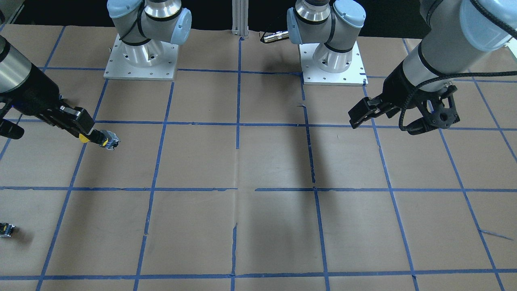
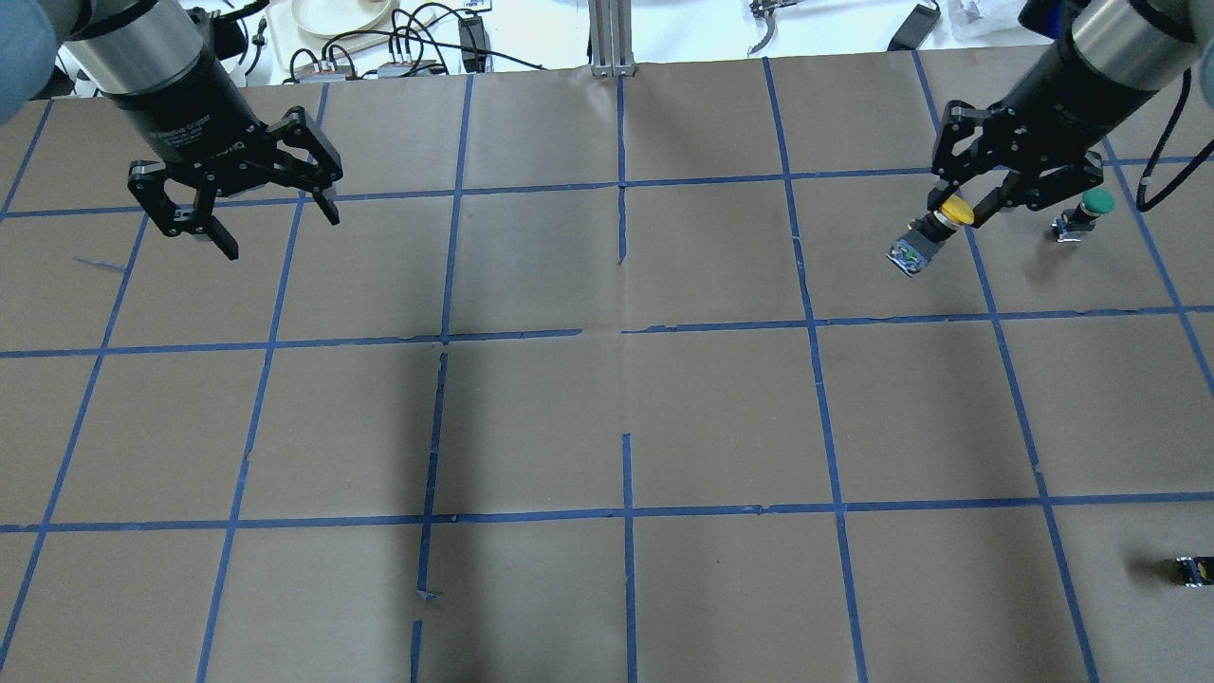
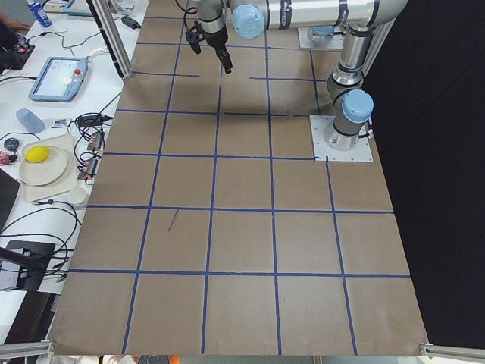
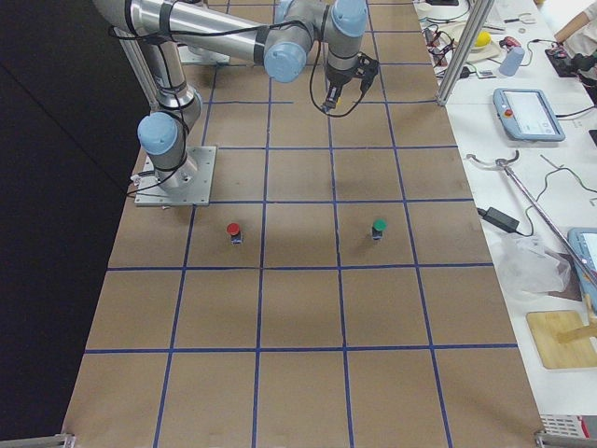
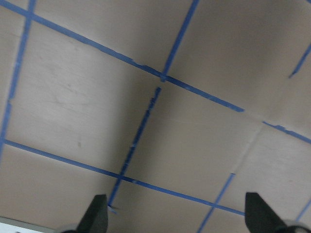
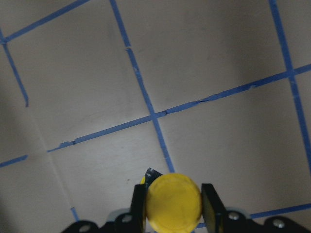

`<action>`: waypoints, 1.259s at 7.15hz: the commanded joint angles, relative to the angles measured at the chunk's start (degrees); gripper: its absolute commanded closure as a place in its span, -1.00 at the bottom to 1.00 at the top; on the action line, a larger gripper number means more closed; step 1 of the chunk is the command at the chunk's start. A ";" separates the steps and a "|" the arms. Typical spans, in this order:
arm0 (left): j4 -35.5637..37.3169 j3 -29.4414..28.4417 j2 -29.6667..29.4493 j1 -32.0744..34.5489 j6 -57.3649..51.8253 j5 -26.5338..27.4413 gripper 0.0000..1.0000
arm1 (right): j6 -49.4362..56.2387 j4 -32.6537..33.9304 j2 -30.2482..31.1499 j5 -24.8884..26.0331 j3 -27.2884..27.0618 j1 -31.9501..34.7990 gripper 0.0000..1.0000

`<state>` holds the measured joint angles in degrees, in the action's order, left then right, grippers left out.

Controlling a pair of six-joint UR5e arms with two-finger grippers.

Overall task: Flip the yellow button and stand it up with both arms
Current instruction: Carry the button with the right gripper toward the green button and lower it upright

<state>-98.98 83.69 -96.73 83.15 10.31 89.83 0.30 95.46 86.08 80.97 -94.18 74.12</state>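
Note:
The robot's right gripper will release the yellow button in the taped square across the blue line [image 1: 39, 155] from the dark block.
My right gripper [image 2: 956, 216] is shut on the yellow button [image 2: 954, 210] at the far right of the table. It grips the round yellow cap. The grey-blue base [image 2: 910, 254] sticks out tilted, away from the fingers and toward the table's middle. In the front-facing view the button [image 1: 106, 140] hangs at the right gripper's tip [image 1: 85, 135]. In the right wrist view the cap [image 6: 173, 201] sits between both fingers [image 6: 138, 206]. The base does not touch the paper. My left gripper [image 2: 280, 230] is open and empty above the far left, seen also in the front-facing view [image 1: 383, 121] and left wrist view [image 5: 177, 216].
A green-capped button [image 2: 1095, 204] stands upright just right of the right gripper. A red-capped button, its cap out of the top view, stands near the right front edge, and shows in the right view too [image 1: 6, 229]. Brown paper with blue tape lines [image 2: 626, 332] covers the table.

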 commanded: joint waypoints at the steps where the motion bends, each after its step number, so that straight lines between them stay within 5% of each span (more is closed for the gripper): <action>1: 1.49 -0.28 -0.91 0.70 -2.05 3.34 -1.00 | 16.06 3.67 -0.30 4.98 -3.63 -6.93 0.60; 3: 6.16 0.94 0.04 0.96 -1.26 2.72 -1.00 | 30.76 10.50 1.00 5.51 -11.60 -14.05 0.61; 6: 6.95 2.00 0.58 1.32 -1.43 2.11 -1.00 | 52.28 31.82 3.21 4.47 -28.29 -27.31 0.62; 9: 7.04 2.62 0.40 1.49 -1.78 1.67 -1.00 | 64.96 42.68 0.58 -0.63 -31.59 -32.89 0.62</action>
<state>-91.93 86.04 -96.27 84.57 8.77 91.81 60.47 134.15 87.61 82.18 -124.82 42.81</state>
